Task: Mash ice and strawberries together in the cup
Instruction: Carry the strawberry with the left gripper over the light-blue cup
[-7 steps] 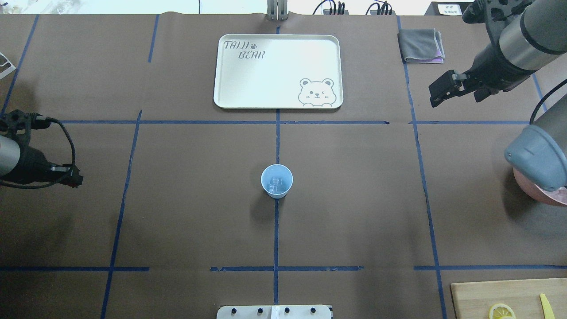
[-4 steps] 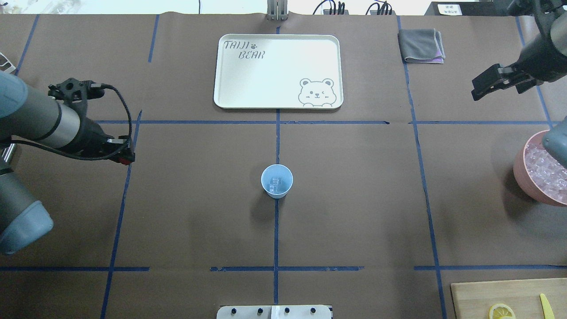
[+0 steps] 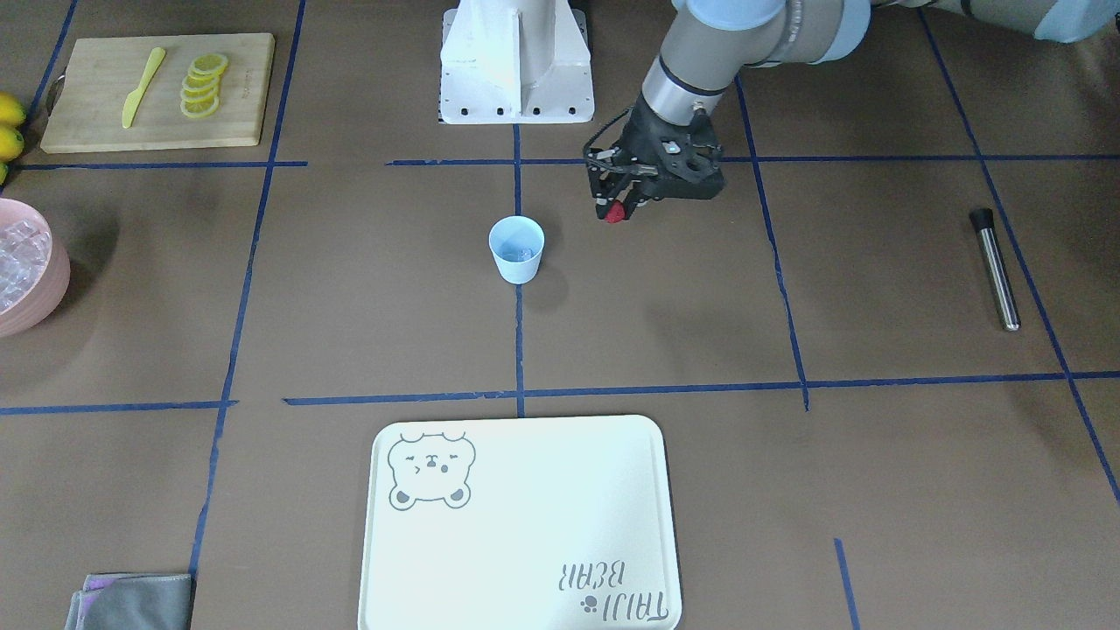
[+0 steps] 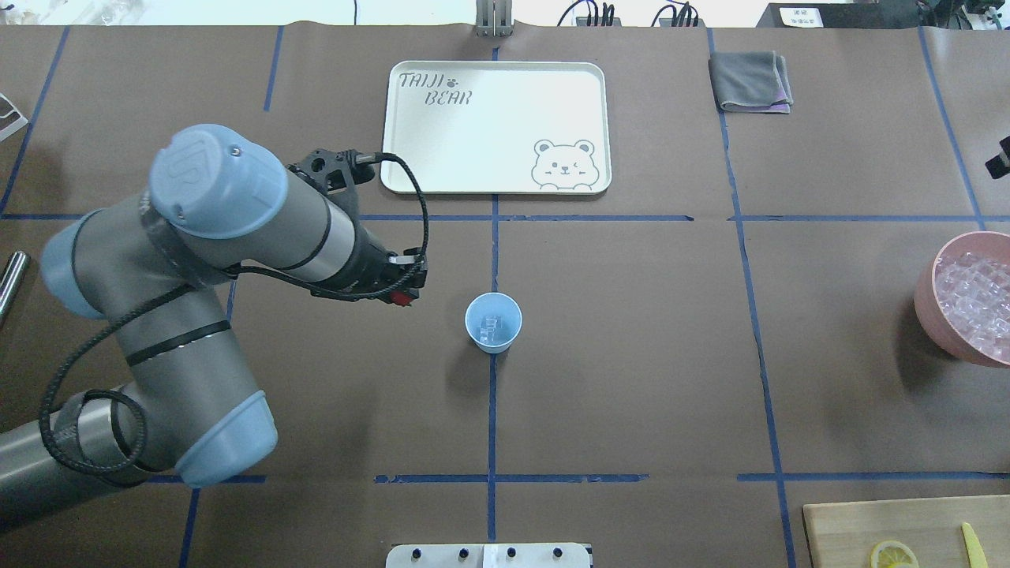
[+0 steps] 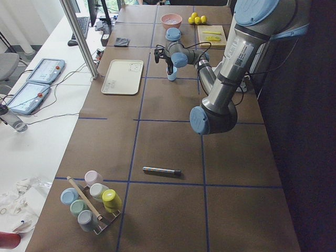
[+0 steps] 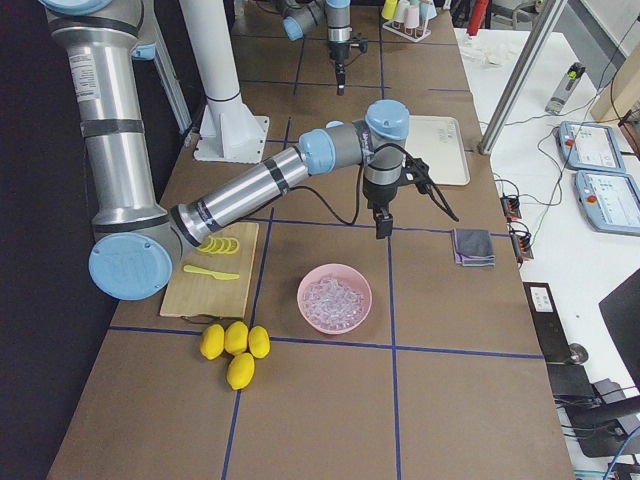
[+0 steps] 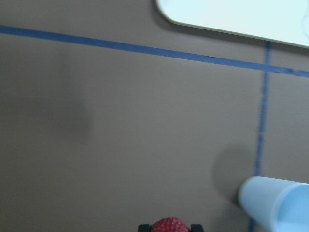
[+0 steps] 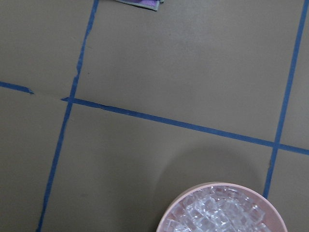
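Observation:
Next, my left gripper releases the red strawberry, now held just beside the cup, inside the pale blue cup (image 3: pixel 514 254) (image 7: pixel 298 209) with the clear ice cubes.
The pale blue cup (image 4: pixel 493 321) stands at the table's middle with a few clear ice cubes (image 4: pixel 494 325) inside. It also shows in the front view (image 3: pixel 516 248) and at the lower right of the left wrist view (image 7: pixel 277 205). My left gripper (image 4: pixel 402 297) is shut on a small red strawberry (image 3: pixel 616 213) and hovers just left of the cup. The berry shows between the fingertips in the left wrist view (image 7: pixel 170 225). My right gripper (image 6: pixel 383 225) hangs above the table beyond the pink bowl. I cannot tell whether it is open or shut.
A pink bowl (image 4: pixel 925 304) full of ice stands at the right edge. A white bear tray (image 4: pixel 495 126) lies at the back, a grey cloth (image 4: pixel 750 80) at the back right. A metal muddler (image 3: pixel 995 267) lies at the far left. A cutting board (image 3: pixel 157 87) holds lemon slices.
My left arm has swung in from the left edge to just beside the cup, carrying the strawberry. My right arm has pulled back to the right, uncovering the pink bowl.

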Robot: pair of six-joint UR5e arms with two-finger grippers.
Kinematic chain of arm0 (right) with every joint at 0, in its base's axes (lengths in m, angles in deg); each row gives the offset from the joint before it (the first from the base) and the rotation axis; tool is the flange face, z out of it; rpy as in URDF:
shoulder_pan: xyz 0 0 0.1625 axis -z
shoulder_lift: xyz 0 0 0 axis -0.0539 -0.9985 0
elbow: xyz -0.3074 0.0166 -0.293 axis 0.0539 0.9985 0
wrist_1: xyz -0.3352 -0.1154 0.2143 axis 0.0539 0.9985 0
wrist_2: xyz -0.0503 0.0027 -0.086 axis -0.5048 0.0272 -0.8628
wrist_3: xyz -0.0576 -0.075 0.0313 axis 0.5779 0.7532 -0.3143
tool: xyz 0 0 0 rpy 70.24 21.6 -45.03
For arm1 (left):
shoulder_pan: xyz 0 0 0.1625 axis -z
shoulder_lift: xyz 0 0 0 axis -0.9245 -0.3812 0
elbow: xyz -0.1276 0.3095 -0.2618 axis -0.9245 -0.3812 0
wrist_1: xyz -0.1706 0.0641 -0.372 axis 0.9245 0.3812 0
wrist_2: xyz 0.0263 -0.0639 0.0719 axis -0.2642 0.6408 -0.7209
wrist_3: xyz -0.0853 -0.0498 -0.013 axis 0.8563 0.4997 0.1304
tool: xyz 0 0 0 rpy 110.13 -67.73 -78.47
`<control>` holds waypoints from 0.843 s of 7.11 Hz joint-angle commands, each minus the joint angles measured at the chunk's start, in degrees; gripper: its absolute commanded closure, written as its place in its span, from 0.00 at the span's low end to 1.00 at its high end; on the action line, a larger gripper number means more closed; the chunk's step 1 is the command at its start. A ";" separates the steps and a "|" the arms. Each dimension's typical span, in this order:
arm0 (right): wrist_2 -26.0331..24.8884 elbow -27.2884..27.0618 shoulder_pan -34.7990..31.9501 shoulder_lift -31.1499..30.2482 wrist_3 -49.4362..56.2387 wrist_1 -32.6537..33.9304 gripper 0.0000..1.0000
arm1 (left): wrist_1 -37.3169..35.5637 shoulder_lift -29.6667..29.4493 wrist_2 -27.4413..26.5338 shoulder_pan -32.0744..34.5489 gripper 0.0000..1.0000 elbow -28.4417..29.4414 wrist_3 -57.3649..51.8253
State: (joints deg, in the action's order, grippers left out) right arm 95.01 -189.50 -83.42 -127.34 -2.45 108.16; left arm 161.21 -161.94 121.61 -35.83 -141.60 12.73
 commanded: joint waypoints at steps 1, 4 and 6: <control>2.16 2.58 -4.13 -2.10 5.77 -0.03 0.01 | 0.08 -7.72 -6.77 -5.21 1.00 6.47 4.58; 2.16 2.58 -4.49 -2.63 5.78 -0.03 0.01 | 0.61 -9.33 -9.50 -7.77 1.00 10.37 4.59; 2.16 2.49 -4.49 -2.72 5.78 -0.03 0.01 | 0.52 -9.42 -9.51 -7.77 1.00 10.38 4.50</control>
State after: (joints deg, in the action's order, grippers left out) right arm 97.17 -186.93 -87.86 -129.96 3.32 108.13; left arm 161.73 -171.23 112.26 -43.45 -131.39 17.26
